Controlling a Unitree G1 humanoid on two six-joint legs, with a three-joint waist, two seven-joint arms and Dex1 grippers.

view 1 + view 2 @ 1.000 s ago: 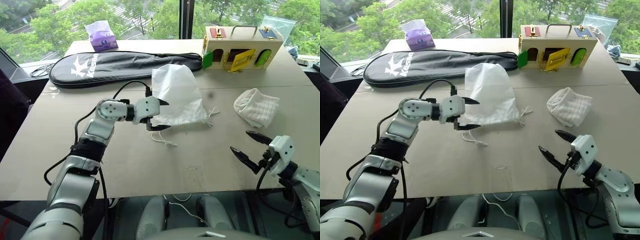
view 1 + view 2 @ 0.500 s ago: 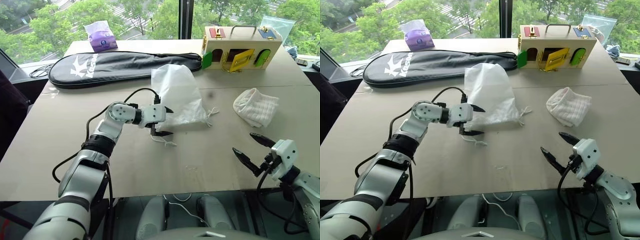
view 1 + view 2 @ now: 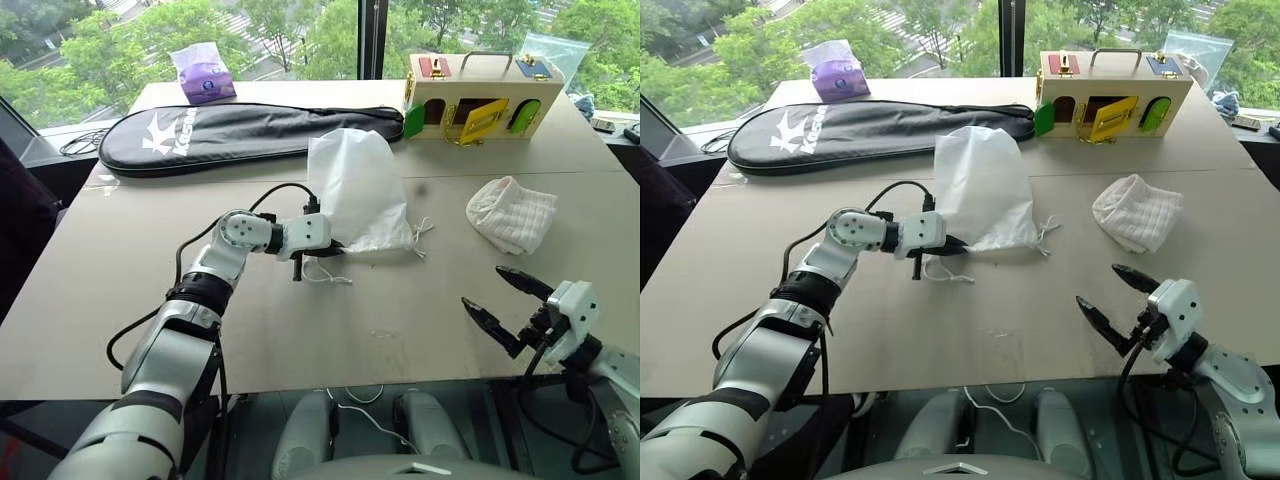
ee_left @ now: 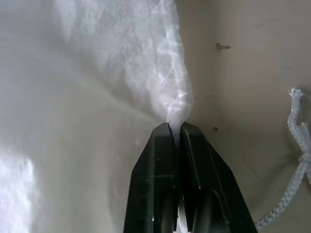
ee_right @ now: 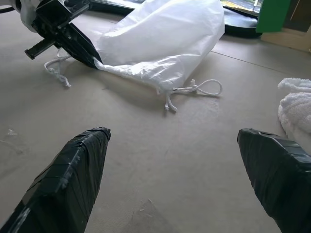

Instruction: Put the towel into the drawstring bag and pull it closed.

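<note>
The towel is next for my right gripper, which should go to it and close on its bunched folds (image 3: 524, 215), on the side away from the drawstring bag.
The drawstring bag (image 3: 358, 190) lies mid-table, translucent white, its mouth toward me with thin cords (image 3: 420, 232) trailing at both near corners. My left gripper (image 3: 330, 250) is shut on a fold of the bag's hem at its near left corner; the left wrist view shows its black fingers (image 4: 160, 160) pinching the fabric. The towel (image 3: 512, 212), a crumpled white waffle cloth, rests to the right of the bag. My right gripper (image 3: 480, 285) hovers open near the table's front right, nearer than the towel, holding nothing.
A long black racket case (image 3: 240, 130) lies behind the bag. A wooden latch box (image 3: 485, 95) stands at the back right, and a purple tissue pack (image 3: 203, 72) at the back left. Bare table (image 3: 400, 320) spans the front middle.
My left gripper has sunk to the bag's near left corner and shut on its hem; it was open before. The right gripper has stayed open and almost still.
</note>
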